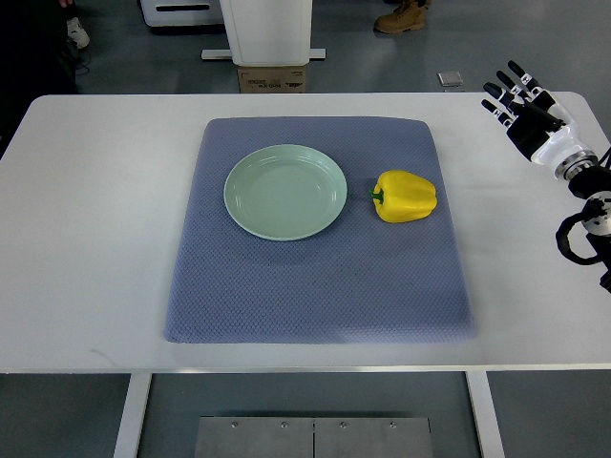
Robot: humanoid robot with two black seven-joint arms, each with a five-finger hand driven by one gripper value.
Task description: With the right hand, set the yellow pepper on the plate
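Next, my right gripper reaches over the blunt end of the yellow pepper and closes around the middle of the yellow pepper (405, 197). That way the green stem will stay uncovered.
A yellow pepper (406, 196) lies on its side on the blue-grey mat (315, 286), its green stem pointing left toward the plate. A pale green plate (285, 191) sits on the mat just left of the pepper, empty. My right hand (520, 103) is over the table's far right corner, well to the right of and beyond the pepper. Its fingers are spread and hold nothing. The left arm is out of view.
The mat lies on a white table (95, 219). Beyond the far edge stand a white machine base (266, 29) and a cardboard box (272, 78). A person's boot (403, 17) and another shoe (76, 33) show on the floor.
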